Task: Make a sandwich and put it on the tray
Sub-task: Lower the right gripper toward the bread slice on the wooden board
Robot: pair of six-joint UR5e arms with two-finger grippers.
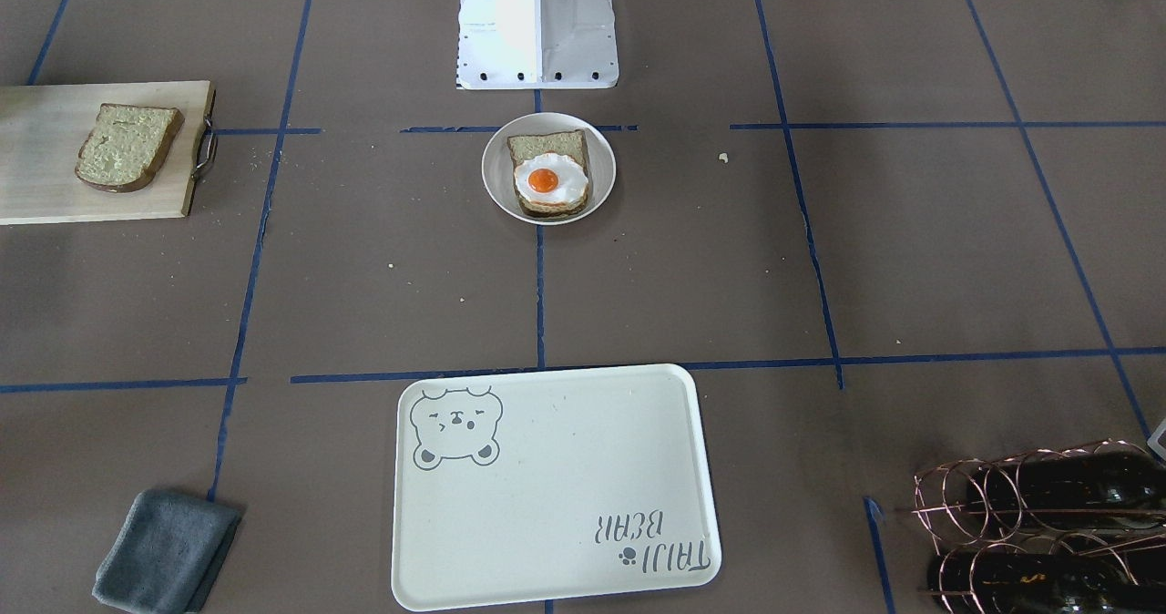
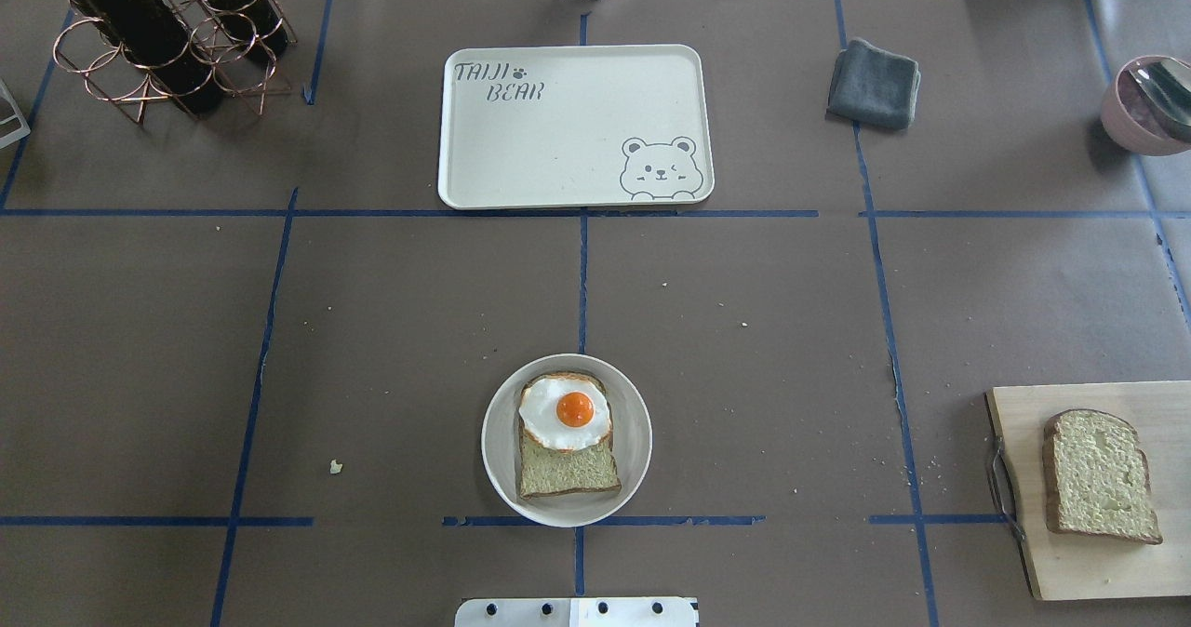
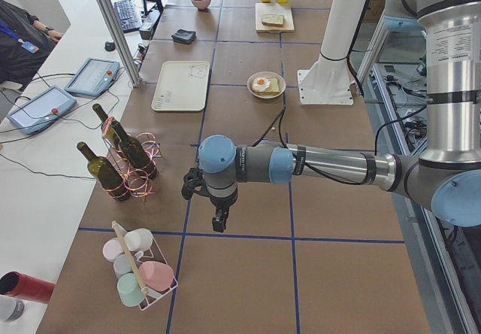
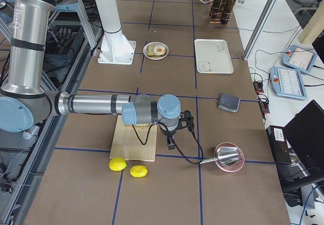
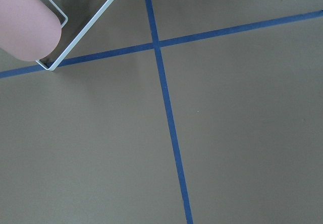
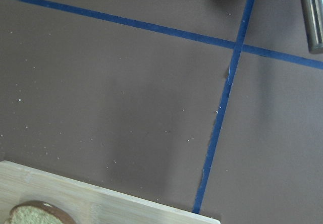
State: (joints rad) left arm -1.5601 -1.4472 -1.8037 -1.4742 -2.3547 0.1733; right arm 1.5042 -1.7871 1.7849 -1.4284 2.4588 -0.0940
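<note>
My right gripper needs to grab the second bread slice on the cutting board next at its edge [image 1: 86,149] that is farthest from the cutting board's metal handle.
One bread slice [image 2: 568,469] lies on a small round white dish [image 2: 493,441] near the robot base, with the fried egg [image 2: 565,411] on top of it. The second bread slice [image 2: 1101,473] lies on a wooden cutting board [image 2: 1070,571] at the right; its crust shows in the right wrist view [image 6: 35,214]. The white bear tray [image 2: 558,143] is at the far middle and holds nothing. My left gripper [image 3: 218,221] hangs over the table far to the left. My right gripper [image 4: 172,144] hangs beside the cutting board. Both show only in side views, so I cannot tell whether they are open.
A copper rack with dark bottles [image 2: 158,41] stands far left. A folded grey cloth [image 2: 873,84] and a pink bowl with a spoon [image 2: 1144,106] are far right. Two lemons [image 4: 126,167] lie past the board. A rack of cups [image 3: 139,270] is near the left gripper.
</note>
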